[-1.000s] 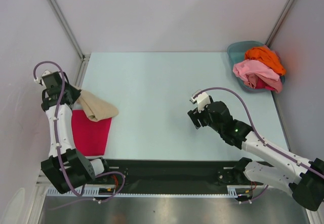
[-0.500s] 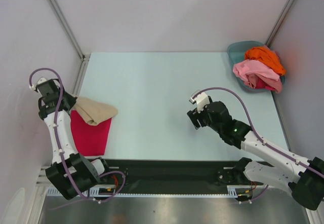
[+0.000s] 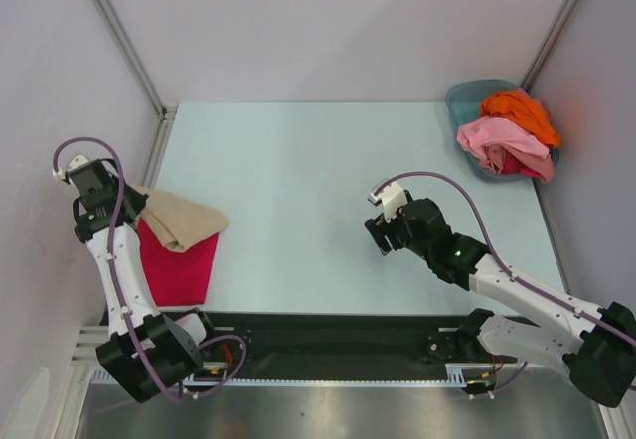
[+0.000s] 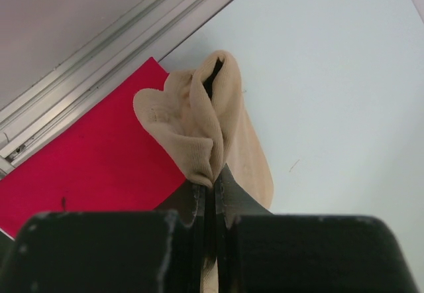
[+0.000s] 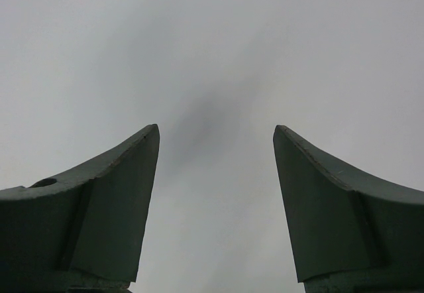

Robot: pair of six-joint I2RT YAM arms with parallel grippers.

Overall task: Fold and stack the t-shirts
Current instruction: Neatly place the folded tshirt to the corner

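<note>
Next, my left gripper lets go of the tan shirt, spread flat on top of the magenta-red t-shirt (image 3: 163, 252) (image 4: 132, 180) beside the metal rail.
A tan t-shirt (image 3: 186, 220) lies bunched at the table's left edge, partly over a flat magenta-red t-shirt (image 3: 179, 266). My left gripper (image 3: 137, 204) is shut on the tan shirt's left end. In the left wrist view the tan cloth (image 4: 192, 120) rises from the closed left gripper (image 4: 212, 181), with the magenta shirt (image 4: 93, 157) beneath it. My right gripper (image 3: 377, 234) hovers over bare table right of centre. It stands open, and the right wrist view shows nothing between the right gripper's (image 5: 216, 128) fingers. Pink (image 3: 502, 141), orange (image 3: 522, 111) and red (image 3: 517, 167) shirts are piled at the back right.
A teal basin (image 3: 460, 95) in the back right corner holds the piled shirts. Grey walls close in the table on the left, back and right. A metal rail (image 4: 119, 54) runs along the left edge. The arm bases sit on a black strip at the near edge.
My left arm has drawn back to the left, pulling the tan shirt slightly left and toward me over the magenta one. The right gripper has edged slightly left.
</note>
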